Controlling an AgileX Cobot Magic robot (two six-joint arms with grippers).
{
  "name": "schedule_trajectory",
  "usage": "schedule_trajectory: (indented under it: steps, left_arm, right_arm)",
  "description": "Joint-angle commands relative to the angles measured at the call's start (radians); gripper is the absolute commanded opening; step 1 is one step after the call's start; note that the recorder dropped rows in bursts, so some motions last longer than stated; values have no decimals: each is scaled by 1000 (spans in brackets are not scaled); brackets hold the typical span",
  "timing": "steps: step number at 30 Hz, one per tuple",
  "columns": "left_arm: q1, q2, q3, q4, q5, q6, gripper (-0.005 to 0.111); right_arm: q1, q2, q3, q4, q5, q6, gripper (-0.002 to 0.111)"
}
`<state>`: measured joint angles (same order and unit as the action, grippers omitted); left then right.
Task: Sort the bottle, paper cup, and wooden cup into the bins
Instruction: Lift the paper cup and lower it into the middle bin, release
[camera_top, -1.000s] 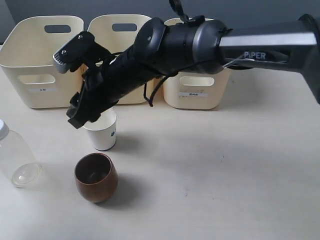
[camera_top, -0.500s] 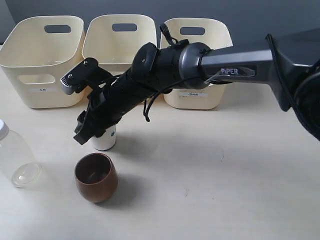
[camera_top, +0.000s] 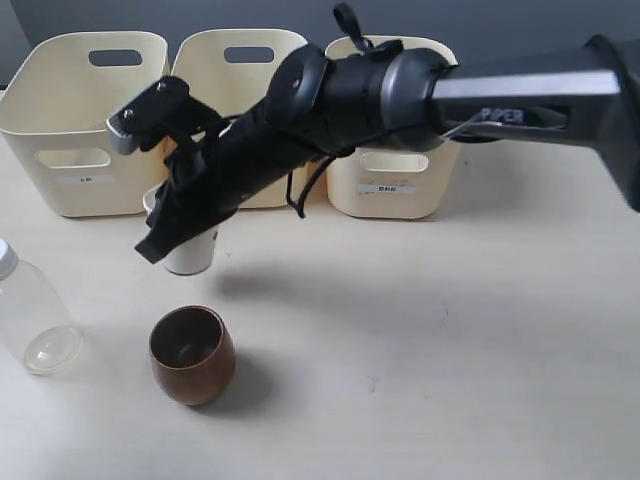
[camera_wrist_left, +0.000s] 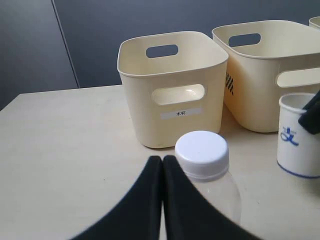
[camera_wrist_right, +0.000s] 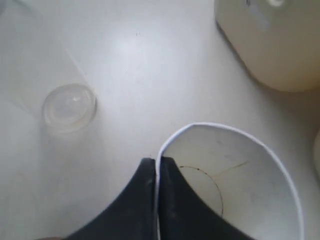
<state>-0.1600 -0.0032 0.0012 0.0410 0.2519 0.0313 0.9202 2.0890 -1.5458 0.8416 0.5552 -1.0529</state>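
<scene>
I will release the white paper cup from my right gripper inside the middle cream bin (camera_top: 231, 131), by the bin's front side.
The white paper cup (camera_top: 190, 258) hangs just above the table in front of the bins, my right gripper (camera_top: 160, 240) shut on its rim. In the right wrist view the gripper (camera_wrist_right: 157, 164) pinches the cup (camera_wrist_right: 240, 175) wall, one finger inside and one outside. The brown wooden cup (camera_top: 192, 355) stands below it on the table. The clear bottle (camera_top: 30, 310) with its white cap stands at the far left edge. My left gripper (camera_wrist_left: 162, 165) is shut and empty, right beside the bottle (camera_wrist_left: 201, 154), with the paper cup (camera_wrist_left: 299, 135) further off.
Three cream bins stand in a row at the back: left (camera_top: 85, 120), middle (camera_top: 240, 60) and right (camera_top: 390, 190). My right arm reaches across the middle and right bins. The left wrist view shows the labelled left bin (camera_wrist_left: 172, 85) and its neighbour (camera_wrist_left: 270, 70).
My right gripper dipped onto the paper cup, closed on its rim, and has now raised it off the table and carried it slightly left. The wooden cup and bottle stayed put.
</scene>
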Motion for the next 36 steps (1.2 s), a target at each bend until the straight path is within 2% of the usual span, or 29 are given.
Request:
schedule_trajectory:
  steps: [1, 8, 13, 21, 30, 36]
  left_arm:
    - [-3, 3, -1, 2, -13, -3, 0]
    - [-3, 3, -1, 2, -13, -3, 0]
    - [-3, 3, -1, 2, -13, -3, 0]
    - [-3, 3, -1, 2, -13, -3, 0]
    - [-3, 3, -1, 2, -13, -3, 0]
    - [-3, 3, -1, 2, -13, -3, 0]
  right_arm:
    - [0, -113, -5, -31, -45, 11, -1]
    - [-8, -226, -25, -99, -236, 16, -1]
    - [-78, -186, -134, -118, -237, 63, -1]
    - [-223, 30, -347, -118, -122, 132, -1]
    - [-240, 245, -499, -183, -71, 176, -1]
    - [-242, 306, -517, -209, -69, 176, -1]
